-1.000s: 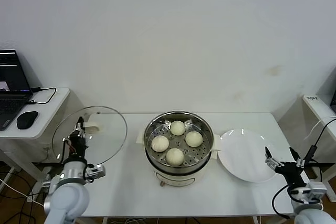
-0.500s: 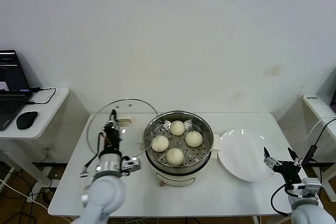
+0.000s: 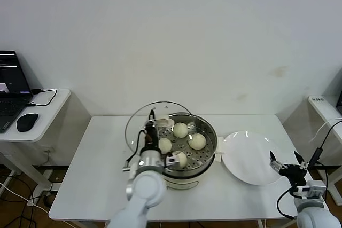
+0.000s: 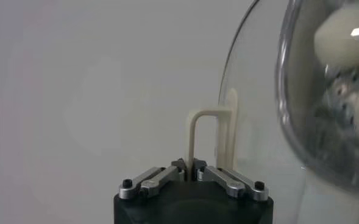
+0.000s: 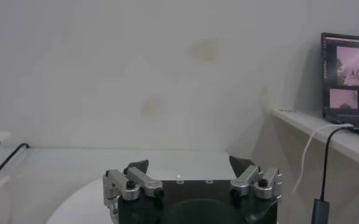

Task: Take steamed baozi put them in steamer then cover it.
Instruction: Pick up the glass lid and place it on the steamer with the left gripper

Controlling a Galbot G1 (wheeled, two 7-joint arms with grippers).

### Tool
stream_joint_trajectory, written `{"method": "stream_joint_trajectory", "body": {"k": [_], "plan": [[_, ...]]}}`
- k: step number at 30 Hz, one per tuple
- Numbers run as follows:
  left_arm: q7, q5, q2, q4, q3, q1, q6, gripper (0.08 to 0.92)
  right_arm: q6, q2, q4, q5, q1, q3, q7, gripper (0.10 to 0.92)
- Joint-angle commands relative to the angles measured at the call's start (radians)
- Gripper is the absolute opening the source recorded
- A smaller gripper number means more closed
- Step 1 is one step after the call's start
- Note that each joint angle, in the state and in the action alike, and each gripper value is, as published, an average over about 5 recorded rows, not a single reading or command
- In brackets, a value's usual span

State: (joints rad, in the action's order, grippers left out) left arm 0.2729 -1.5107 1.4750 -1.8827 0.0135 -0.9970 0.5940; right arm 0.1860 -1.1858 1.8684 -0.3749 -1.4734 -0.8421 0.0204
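Note:
The left gripper should set the glass cover down on the steamer's rim, centred (image 3: 181, 141) above the baozi on the tray. The cover is now tilted over the steamer's rim.
The steamer (image 3: 210, 132) stands mid-table with four baozi on its perforated tray, at the back (image 3: 180, 130), right (image 3: 197, 141), left (image 3: 165, 145) and front (image 3: 180, 159). My left gripper (image 3: 153, 125) is shut on the cream handle (image 3: 163, 123) of the glass cover (image 3: 138, 126). It holds the cover tilted over the steamer's left rim. The left wrist view shows the gripper (image 4: 191, 168) clamped on the handle (image 4: 208, 131), with the cover (image 4: 258, 122) and baozi (image 4: 344, 36) behind the glass. My right gripper (image 3: 287, 166) is open and empty by the plate's right edge; the right wrist view also shows it (image 5: 188, 164).
A flat white plate (image 3: 248, 158) lies right of the steamer, with nothing on it. A side table at the left holds a laptop (image 3: 10, 86) and a mouse (image 3: 27, 122). Another side table (image 3: 323, 105) stands at the far right with cables hanging.
My left arm has carried the cover rightwards from the table's left edge to the steamer's left rim. The right gripper has hardly moved.

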Motion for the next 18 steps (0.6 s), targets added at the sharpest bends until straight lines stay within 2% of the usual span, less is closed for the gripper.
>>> {"method": "stream_joint_trajectory", "body": {"k": [1,18], "plan": [[0.039,-0.096,0.127,0.118,-0.104,0.048,0.011,0.141,-0.002,-0.002,-0.027,0.008,0.009,0.002,0.000,0.823],[0.081,-0.093,0.126,0.112,-0.132,0.038,0.011,0.141,-0.006,-0.008,-0.047,0.019,0.021,0.004,0.002,0.823]]}}
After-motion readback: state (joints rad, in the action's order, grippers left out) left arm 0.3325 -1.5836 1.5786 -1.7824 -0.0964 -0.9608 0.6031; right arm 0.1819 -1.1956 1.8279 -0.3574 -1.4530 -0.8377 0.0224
